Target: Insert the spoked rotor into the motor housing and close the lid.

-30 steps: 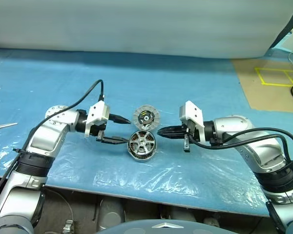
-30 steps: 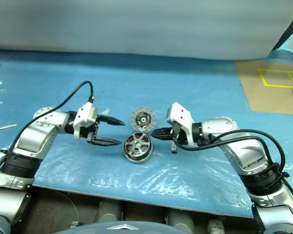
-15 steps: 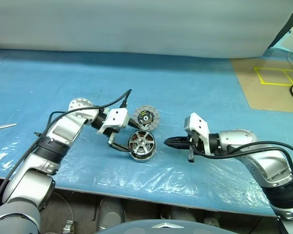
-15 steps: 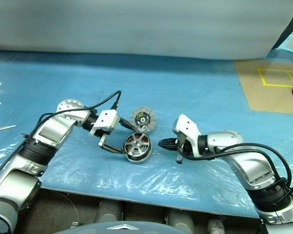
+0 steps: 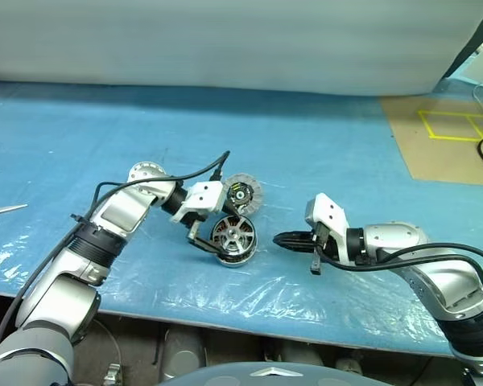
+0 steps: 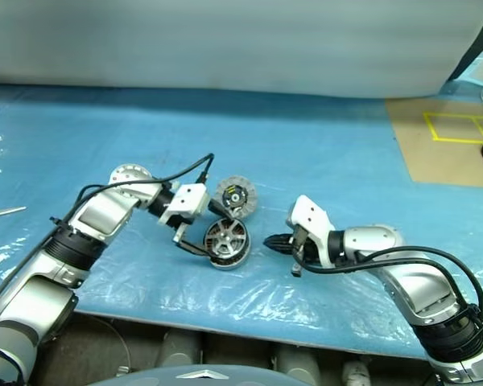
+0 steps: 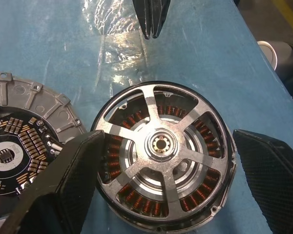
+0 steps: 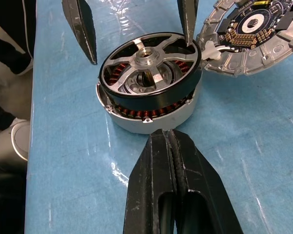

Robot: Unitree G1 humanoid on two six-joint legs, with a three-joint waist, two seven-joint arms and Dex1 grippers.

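My left gripper will grip the rotor by its middle (image 7: 161,144) and lift it clear first, because the spoked rotor sits crooked and too high in the motor housing.
The motor housing (image 8: 146,122), a grey cup with copper windings, stands on the blue mat. The spoked rotor (image 7: 163,146), silver spokes in a dark rim, rests on top of it, with windings showing below the rim. The lid (image 5: 241,194) lies flat just behind the housing, segmented face up. My left gripper (image 7: 167,139) is open, with one finger (image 7: 63,185) on each side of the rotor and housing and small gaps between. My right gripper (image 5: 278,239) is shut and empty, its tips a short way to the right of the housing and pointing at it.
Crinkled clear film (image 5: 249,289) covers the mat near the table's front edge. Scissors (image 5: 4,209) lie at the far left. A brown board with yellow tape (image 5: 451,137) sits at the back right. A pale wall closes off the back.
My left gripper has swung right to the housing and opened wider, so it now straddles it. My right gripper has drawn back from the housing, down and to the right, and stayed shut.
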